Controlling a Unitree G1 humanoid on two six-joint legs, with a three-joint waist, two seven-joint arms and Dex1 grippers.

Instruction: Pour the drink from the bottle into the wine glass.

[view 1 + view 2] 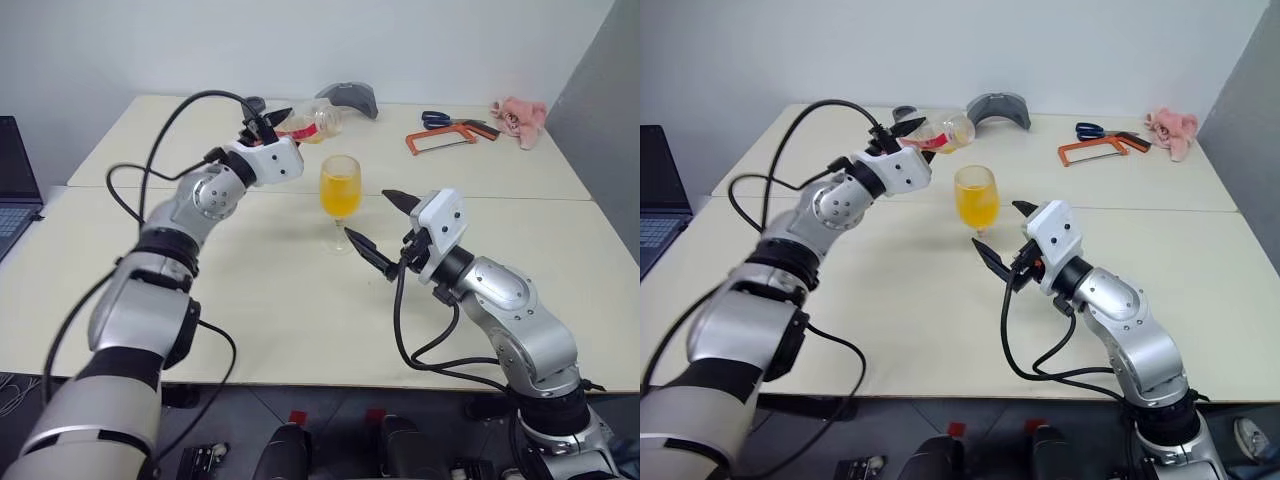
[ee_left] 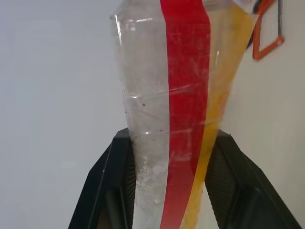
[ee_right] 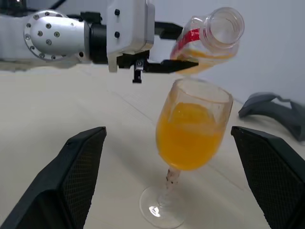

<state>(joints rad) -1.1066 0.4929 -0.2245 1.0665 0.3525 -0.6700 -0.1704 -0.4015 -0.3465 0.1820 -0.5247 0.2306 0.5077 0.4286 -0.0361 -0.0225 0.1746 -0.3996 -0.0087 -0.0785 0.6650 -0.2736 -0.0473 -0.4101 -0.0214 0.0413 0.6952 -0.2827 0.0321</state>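
Next, my left gripper releases the bottle just in front of the seam [image 1: 221, 226], between the wine glass and the laptop.
The wine glass [image 1: 340, 190] stands upright on the table [image 1: 270, 310], its bowl more than half full of orange drink [image 3: 190, 140]. Just above and behind its rim hangs the clear bottle [image 1: 312, 122] with the red stripe, lying nearly level. Its uncapped mouth [image 3: 228, 26] points to the right, and a little drink lies along its lower side. My left gripper [image 1: 272, 124] is shut on the bottle's body, a black finger [image 2: 107, 186] on each side. My right gripper [image 1: 370, 215] is open beside the glass's stem, its fingers [image 3: 81, 162] apart from the glass.
At the table's far side lie a grey curved object [image 1: 347, 98], blue scissors [image 1: 435, 118], an orange hacksaw [image 1: 440, 140] and a pink cloth [image 1: 518, 118]. A laptop [image 1: 15, 190] sits at the left edge. A seam runs across the table behind the glass.
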